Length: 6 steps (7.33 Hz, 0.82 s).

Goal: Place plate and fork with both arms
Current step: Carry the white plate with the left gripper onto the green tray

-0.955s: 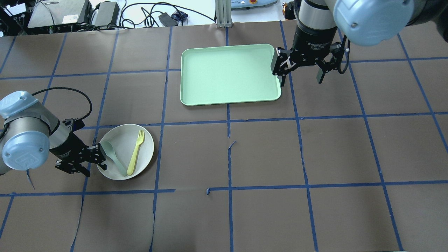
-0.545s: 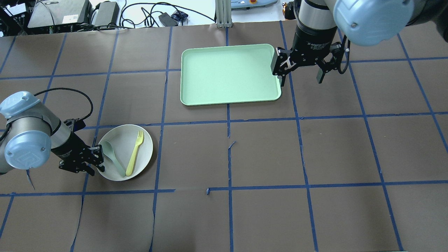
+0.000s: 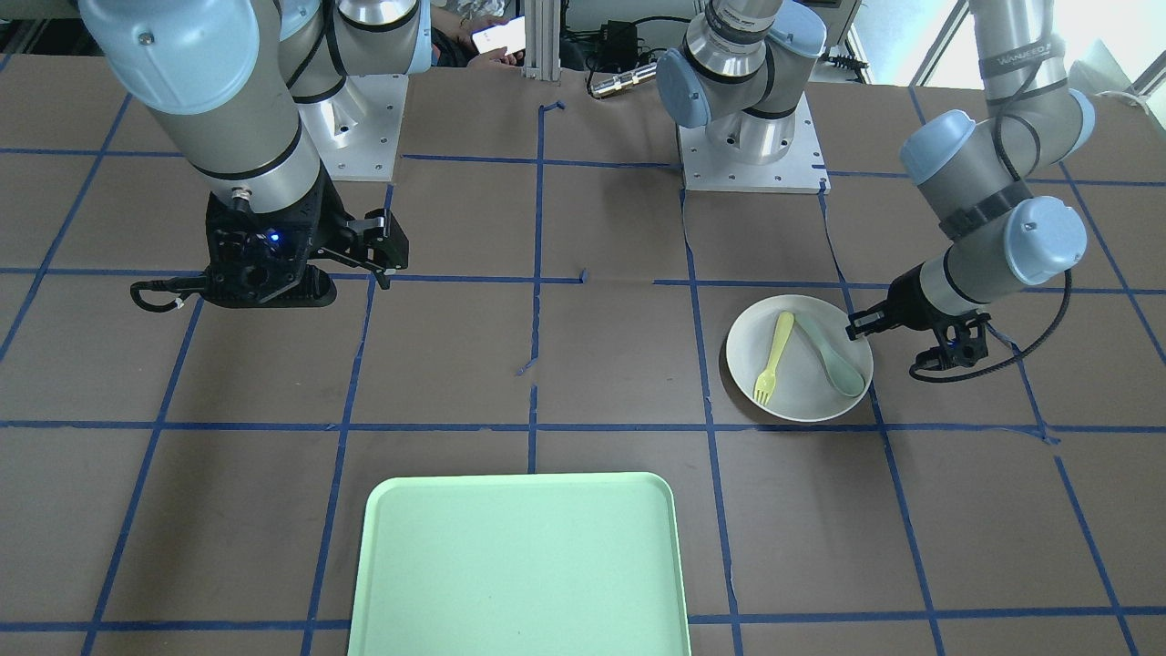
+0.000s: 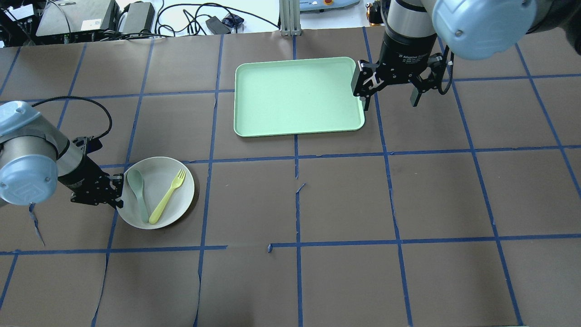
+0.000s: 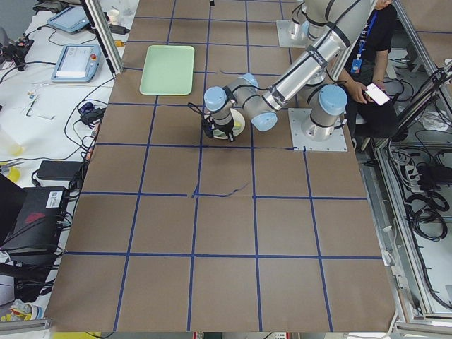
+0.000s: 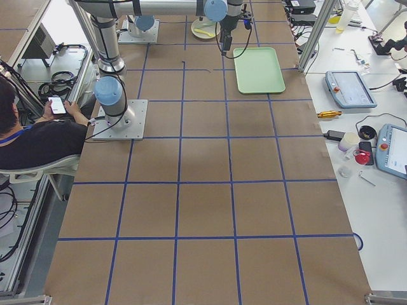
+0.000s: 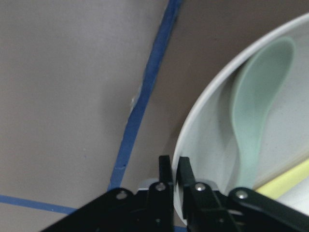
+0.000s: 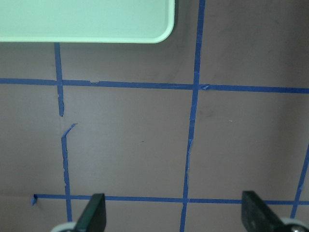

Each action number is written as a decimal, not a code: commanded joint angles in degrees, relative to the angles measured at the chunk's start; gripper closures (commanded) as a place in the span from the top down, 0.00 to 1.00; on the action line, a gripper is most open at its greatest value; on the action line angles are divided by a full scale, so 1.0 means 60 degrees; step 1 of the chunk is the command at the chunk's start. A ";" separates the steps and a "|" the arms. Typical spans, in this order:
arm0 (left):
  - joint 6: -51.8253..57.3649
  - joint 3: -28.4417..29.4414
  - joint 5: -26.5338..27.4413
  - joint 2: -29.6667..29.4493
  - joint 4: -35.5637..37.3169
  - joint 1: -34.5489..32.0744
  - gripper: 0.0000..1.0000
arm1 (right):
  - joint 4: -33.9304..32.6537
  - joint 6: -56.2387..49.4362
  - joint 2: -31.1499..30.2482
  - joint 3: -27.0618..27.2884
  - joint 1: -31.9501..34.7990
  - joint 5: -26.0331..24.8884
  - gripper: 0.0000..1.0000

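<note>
Next, my left gripper sets the off-white plate down and lets go of it in the middle of the mint-green tray (image 3: 529,578).
The off-white plate (image 4: 174,204) rests on the brown table at the left, with the pale-yellow fork (image 4: 168,196) and a pale green spoon (image 4: 137,193) lying in it. My left gripper (image 4: 119,193) is shut on the plate's left rim. The left wrist view shows the fingers (image 7: 166,169) pinching the rim (image 7: 193,130) beside the spoon's handle. In the front view the plate (image 3: 806,396), fork (image 3: 771,351) and left gripper (image 3: 861,326) sit at the right. My right gripper (image 4: 390,97) is open and empty, hanging above the table just right of the tray.
The rectangular mint-green tray (image 4: 297,95) lies at the back centre; it also shows in the front view (image 3: 519,565) and its corner in the right wrist view (image 8: 87,19). Blue tape lines grid the table. Cables and boxes sit beyond the far edge.
The left gripper has pulled back and to the left with the plate's rim in it. The plate shifted and turned with it; fork and spoon swung round. The right arm has stayed still.
</note>
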 commanded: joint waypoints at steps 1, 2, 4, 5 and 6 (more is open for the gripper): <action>0.0201 0.1929 -0.1186 -0.0055 -0.2194 -0.0010 0.00 | -0.0011 -0.0017 0.0000 0.0000 0.0000 -0.0002 1.00; 0.0027 0.2708 -0.1340 -0.0113 -0.3018 -0.0140 0.00 | -0.0011 -0.0046 0.0000 0.0000 0.0000 -0.0016 1.00; -0.1358 0.2993 -0.2713 -0.0491 -0.2620 -0.1393 0.00 | -0.0025 -0.0134 0.0000 0.0000 -0.0015 -0.0367 1.00; -0.2309 0.3139 -0.3371 -0.1031 -0.1123 -0.2373 0.00 | -0.0141 -0.0149 0.0014 0.0015 -0.0015 -0.0368 1.00; -0.3145 0.3619 -0.3421 -0.1718 -0.0513 -0.3093 0.00 | -0.0157 -0.0135 0.0058 0.0015 -0.0015 -0.0368 1.00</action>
